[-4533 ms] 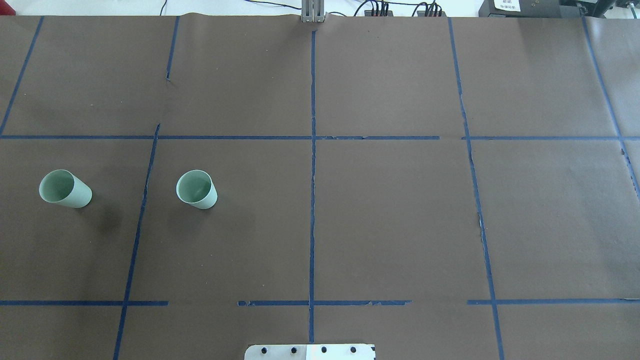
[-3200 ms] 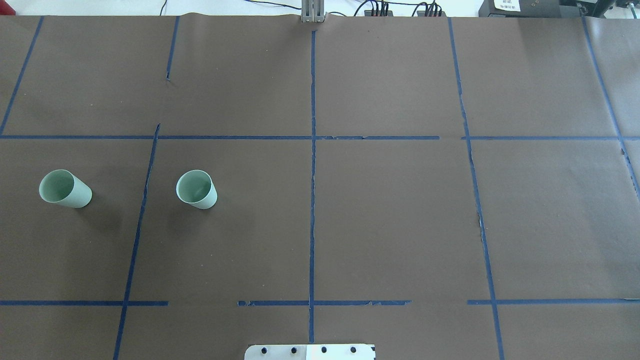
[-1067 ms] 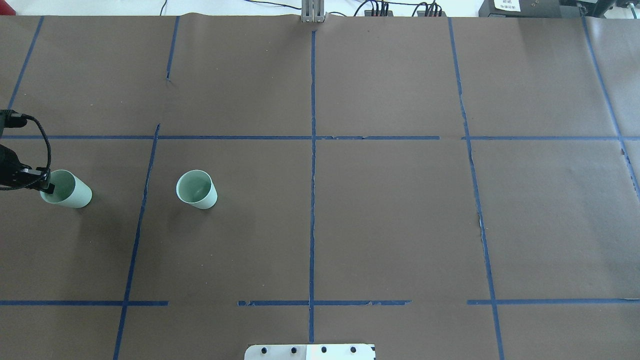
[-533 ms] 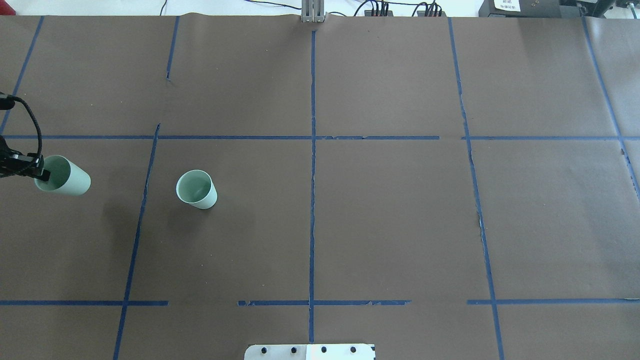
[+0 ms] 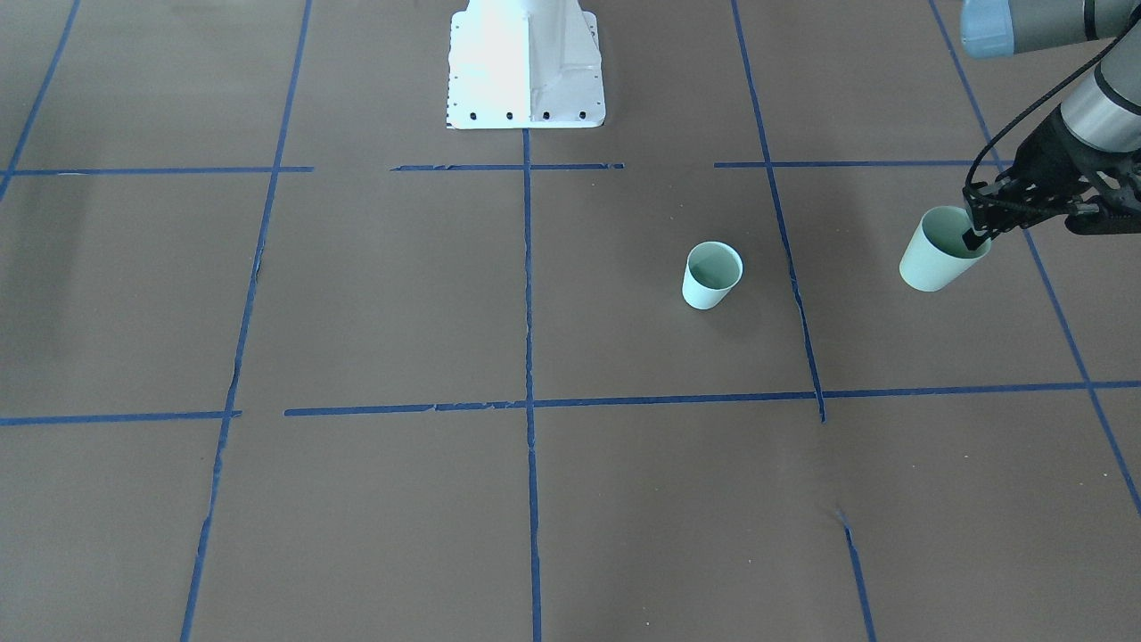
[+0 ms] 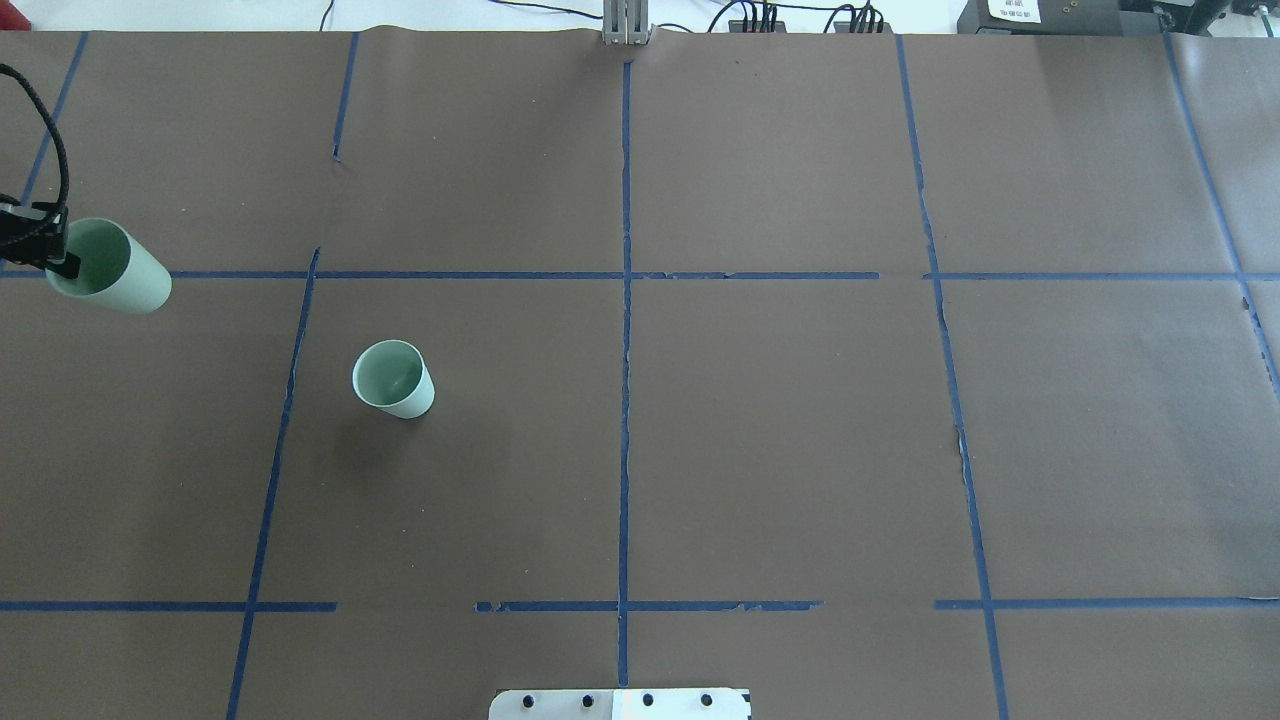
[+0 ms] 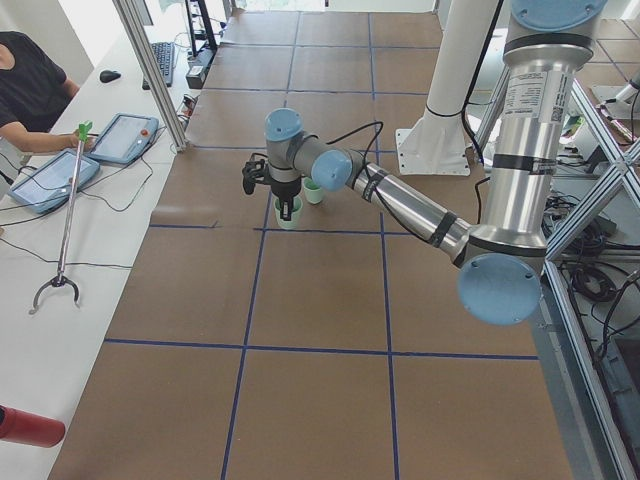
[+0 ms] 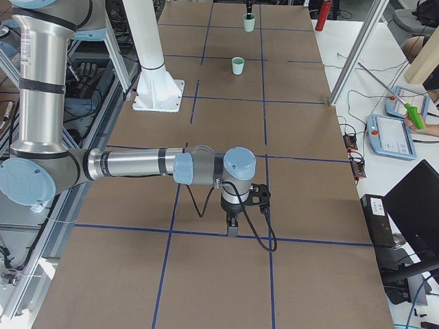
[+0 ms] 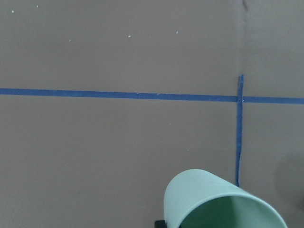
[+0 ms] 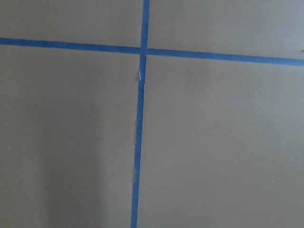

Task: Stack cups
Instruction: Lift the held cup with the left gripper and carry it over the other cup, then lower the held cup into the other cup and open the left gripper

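Note:
Next, my left gripper releases its mint-green cup inside the other mint-green cup (image 5: 713,271) that stands upright on the brown table.
Two pale mint-green cups. One cup (image 6: 394,378) stands upright on the brown table, left of centre; it also shows in the front view (image 5: 711,275). My left gripper (image 6: 58,262) is shut on the rim of the other cup (image 6: 118,278), one finger inside and one outside. It holds that cup upright above the table at the far left, as the front view (image 5: 934,257) and the left wrist view (image 9: 209,199) show. My right gripper (image 8: 232,229) shows only in the exterior right view, low over the table; I cannot tell whether it is open or shut.
The table (image 6: 800,420) is covered in brown paper with a grid of blue tape. The white robot base plate (image 6: 620,703) sits at the near edge. Operators' tablets (image 7: 125,137) and a grabber tool (image 7: 62,220) lie on a side bench.
My left gripper came in from the left, closed on the left cup's rim and lifted it up and towards the far side. The other cup has not moved.

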{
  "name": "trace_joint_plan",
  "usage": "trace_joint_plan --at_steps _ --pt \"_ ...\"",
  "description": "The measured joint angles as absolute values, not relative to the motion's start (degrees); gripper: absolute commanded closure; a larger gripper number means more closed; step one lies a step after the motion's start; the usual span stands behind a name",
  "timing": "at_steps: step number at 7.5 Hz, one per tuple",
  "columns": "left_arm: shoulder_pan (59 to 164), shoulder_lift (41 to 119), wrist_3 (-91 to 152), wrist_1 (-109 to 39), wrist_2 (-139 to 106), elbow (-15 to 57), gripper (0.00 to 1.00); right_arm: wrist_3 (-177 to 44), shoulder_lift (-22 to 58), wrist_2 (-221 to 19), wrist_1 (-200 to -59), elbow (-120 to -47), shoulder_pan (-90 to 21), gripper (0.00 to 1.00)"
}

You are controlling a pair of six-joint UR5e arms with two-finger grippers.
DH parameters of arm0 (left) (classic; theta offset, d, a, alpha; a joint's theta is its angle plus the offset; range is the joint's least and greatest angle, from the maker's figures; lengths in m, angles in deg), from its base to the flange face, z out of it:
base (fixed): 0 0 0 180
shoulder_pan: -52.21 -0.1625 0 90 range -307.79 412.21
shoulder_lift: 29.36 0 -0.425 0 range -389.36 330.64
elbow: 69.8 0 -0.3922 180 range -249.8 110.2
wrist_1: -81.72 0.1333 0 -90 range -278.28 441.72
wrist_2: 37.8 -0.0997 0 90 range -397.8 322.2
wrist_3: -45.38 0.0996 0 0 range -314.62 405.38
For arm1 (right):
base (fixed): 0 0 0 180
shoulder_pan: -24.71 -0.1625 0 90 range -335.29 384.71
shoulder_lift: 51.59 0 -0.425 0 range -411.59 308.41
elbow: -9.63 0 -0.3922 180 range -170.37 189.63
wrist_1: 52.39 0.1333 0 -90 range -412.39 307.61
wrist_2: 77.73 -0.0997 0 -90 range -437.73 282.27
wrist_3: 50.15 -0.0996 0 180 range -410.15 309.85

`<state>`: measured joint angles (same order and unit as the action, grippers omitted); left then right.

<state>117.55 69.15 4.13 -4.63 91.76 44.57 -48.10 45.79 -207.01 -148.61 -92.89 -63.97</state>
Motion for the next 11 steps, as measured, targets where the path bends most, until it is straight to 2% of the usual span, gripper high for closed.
trace_joint_plan --at_steps 4,6,11 --pt "106.2 83.6 -14.8 -1.6 91.8 40.0 1.00 -48.0 45.8 -207.0 -148.6 -92.9 -64.0 0.00" --pt "102.2 85.2 -19.8 -3.4 91.7 39.2 1.00 -48.0 45.8 -207.0 -148.6 -92.9 -64.0 0.00" --pt "100.0 84.2 -20.8 -4.1 91.5 39.2 1.00 -48.0 45.8 -207.0 -148.6 -92.9 -64.0 0.00"
